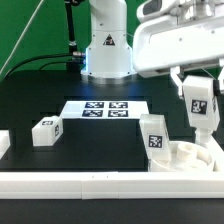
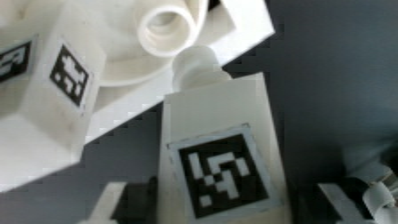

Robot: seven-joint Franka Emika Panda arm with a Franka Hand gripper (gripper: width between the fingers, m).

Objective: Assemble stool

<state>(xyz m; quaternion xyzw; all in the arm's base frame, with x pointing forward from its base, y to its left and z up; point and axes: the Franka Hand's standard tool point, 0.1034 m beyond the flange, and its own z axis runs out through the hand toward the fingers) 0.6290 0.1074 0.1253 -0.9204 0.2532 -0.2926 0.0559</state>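
Note:
The robot's gripper needs to release the held leg in the seat disc's round hole (image 1: 187,160) (image 2: 166,28), upright next to the standing leg.
My gripper (image 1: 198,88) is at the exterior view's right, shut on a white stool leg (image 1: 200,108) with a black-and-white tag. It holds the leg slightly tilted just above the round seat disc (image 1: 190,156). A second leg (image 1: 154,136) stands upright on the disc's left part. A third leg (image 1: 47,131) lies loose on the table at the left. In the wrist view the held leg (image 2: 217,150) runs between my fingers (image 2: 111,202), its pegged tip pointing at a round hole in the seat disc (image 2: 164,35). The standing leg (image 2: 63,75) is beside it.
The marker board (image 1: 105,108) lies flat in the middle of the black table, in front of the robot base (image 1: 105,50). A long white rail (image 1: 90,181) runs along the front edge, against the seat disc. A white piece (image 1: 3,143) sits at the far left edge.

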